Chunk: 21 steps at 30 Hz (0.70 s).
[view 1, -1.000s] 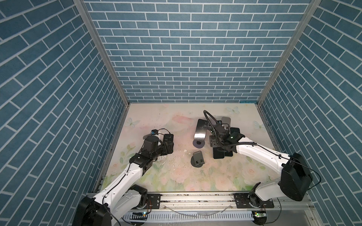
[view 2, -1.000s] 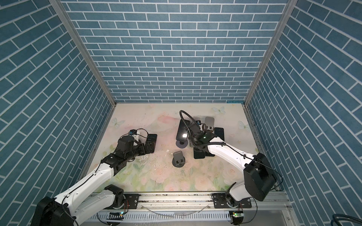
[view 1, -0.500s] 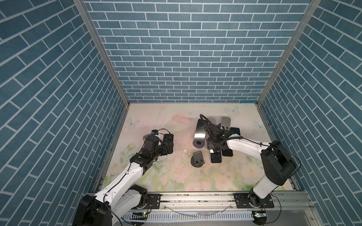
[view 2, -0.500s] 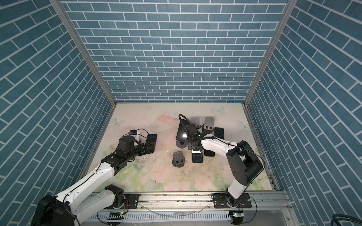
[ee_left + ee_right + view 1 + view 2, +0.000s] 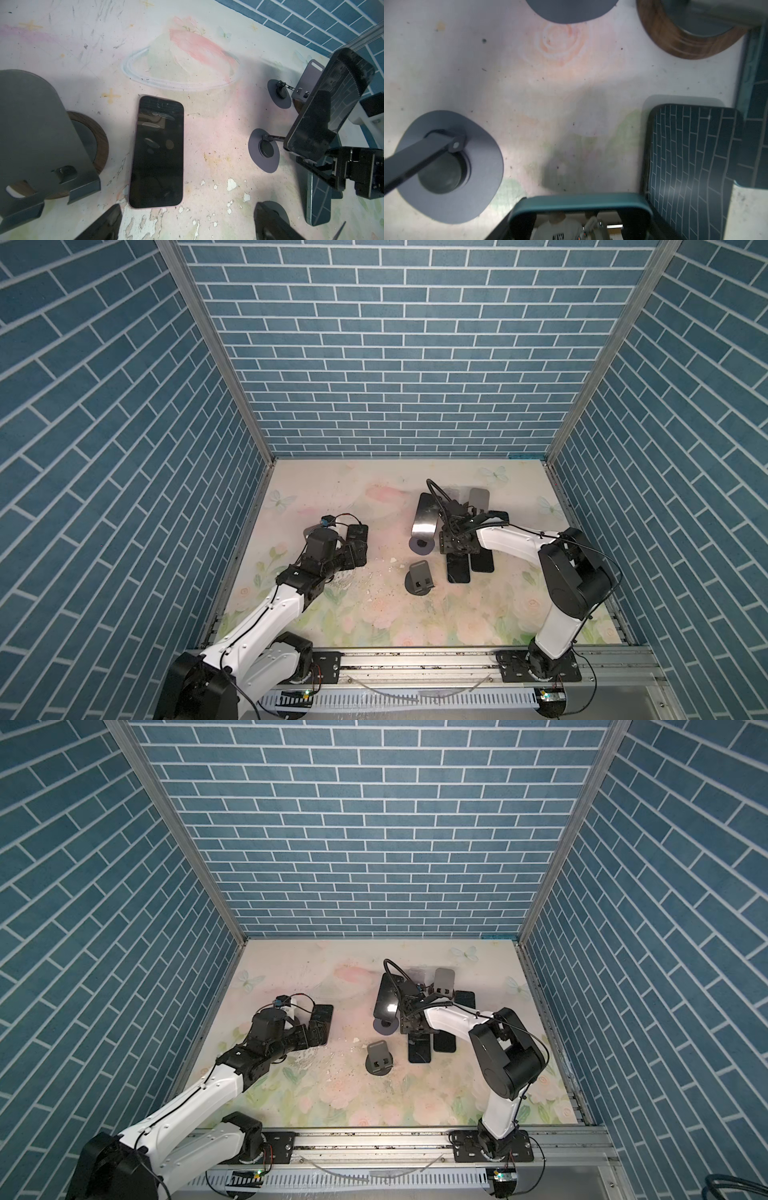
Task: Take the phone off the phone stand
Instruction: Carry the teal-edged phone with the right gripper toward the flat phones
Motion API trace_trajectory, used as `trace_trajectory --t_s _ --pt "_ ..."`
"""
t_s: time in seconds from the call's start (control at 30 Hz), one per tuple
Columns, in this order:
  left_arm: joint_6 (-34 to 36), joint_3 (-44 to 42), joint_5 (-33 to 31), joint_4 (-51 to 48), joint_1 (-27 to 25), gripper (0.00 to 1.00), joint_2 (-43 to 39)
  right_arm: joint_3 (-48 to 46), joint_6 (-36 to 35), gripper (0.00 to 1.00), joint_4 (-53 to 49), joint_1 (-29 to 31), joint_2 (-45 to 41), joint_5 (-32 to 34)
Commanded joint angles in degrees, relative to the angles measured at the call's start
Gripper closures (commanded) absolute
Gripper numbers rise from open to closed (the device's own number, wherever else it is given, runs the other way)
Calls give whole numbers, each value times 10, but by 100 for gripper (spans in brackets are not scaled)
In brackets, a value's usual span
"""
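The robot's right gripper should set the teal-edged phone, now held low over the table, down on the table [image 5: 454, 556] between the purple-grey stand base and the flat phone.
My right gripper [image 5: 457, 549] [image 5: 579, 220] is shut on a teal-edged phone [image 5: 458, 570] [image 5: 579, 202], gripped across its width. The phone lies flat and low over the table; I cannot tell whether it touches. Just to the left, a second dark phone [image 5: 426, 512] [image 5: 332, 99] leans on a phone stand with a round purple-grey base [image 5: 420, 546] [image 5: 446, 166]. My left gripper [image 5: 358, 556] [image 5: 187, 226] is open at the left. A pink-rimmed phone [image 5: 358, 531] [image 5: 158, 151] lies flat on the table just beyond its fingertips.
An empty dark stand [image 5: 419, 578] is near the front. Another phone [image 5: 482, 562] [image 5: 691, 162] lies flat right of the held one. A grey stand [image 5: 478, 499] stands at the back. A wood-based grey stand [image 5: 41, 135] is close beside my left gripper.
Over the last second my right arm folded at the elbow and carried the held phone slightly left and toward the front. It has kept moving for the last half second. The left arm has not moved.
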Motion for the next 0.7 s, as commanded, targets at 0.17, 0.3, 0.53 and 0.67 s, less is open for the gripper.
trace_trajectory --t_s 0.17,0.3,0.53,0.67 --pt "18 10 -15 -6 -3 0 11 47 8 34 15 -16 48 -8" --pt "24 18 -17 -3 -3 0 21 59 2 33 14 -21 64 -13" --pt "27 22 -12 12 -2 0 39 71 -4 31 4 -21 79 -13" --pt "27 27 -9 11 -3 0 45 68 -4 27 4 -22 77 -7"
